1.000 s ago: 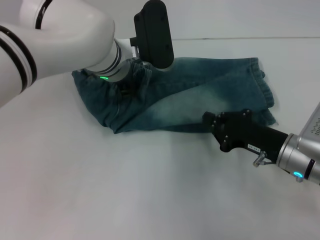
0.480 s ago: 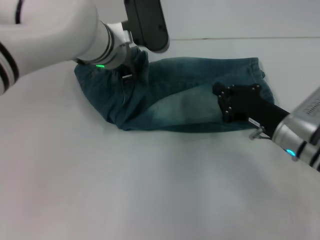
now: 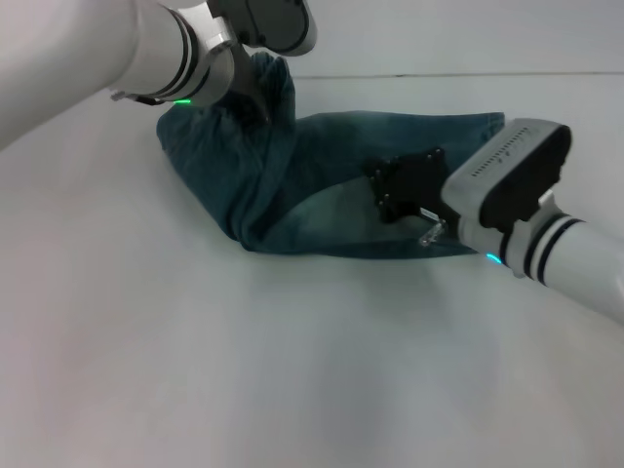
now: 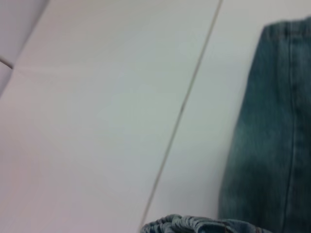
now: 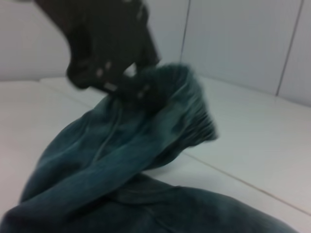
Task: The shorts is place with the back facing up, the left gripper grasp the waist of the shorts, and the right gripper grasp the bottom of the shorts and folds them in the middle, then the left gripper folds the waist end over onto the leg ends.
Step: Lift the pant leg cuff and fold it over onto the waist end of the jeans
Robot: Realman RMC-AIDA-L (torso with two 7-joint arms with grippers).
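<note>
The waist of the shorts, now held lifted off the table, will be let go by my left gripper on the leg ends (image 3: 511,185) under my right gripper's wrist.
The shorts (image 3: 322,195) lie folded lengthwise on the white table, faded blue-green denim. My left gripper (image 3: 255,102) is shut on the waist of the shorts (image 3: 268,93) and holds it lifted off the table at the far left. The right wrist view shows that black claw (image 5: 141,92) clamped on the ruched band (image 5: 189,102), with the cloth (image 5: 121,194) draping down from it. My right gripper (image 3: 385,190) rests over the middle of the shorts. The leg ends (image 3: 495,122) lie flat at the far right, partly hidden behind my right wrist; a stitched hem (image 4: 286,29) appears in the left wrist view.
The white table (image 3: 244,370) stretches bare toward me. A thin dark seam (image 3: 439,74) runs across its far side. Pale wall panels (image 5: 243,43) stand behind the table.
My left gripper has raised the waist up and away from me, bunching the cloth. My right gripper has swung left from the near edge of the shorts onto their middle.
</note>
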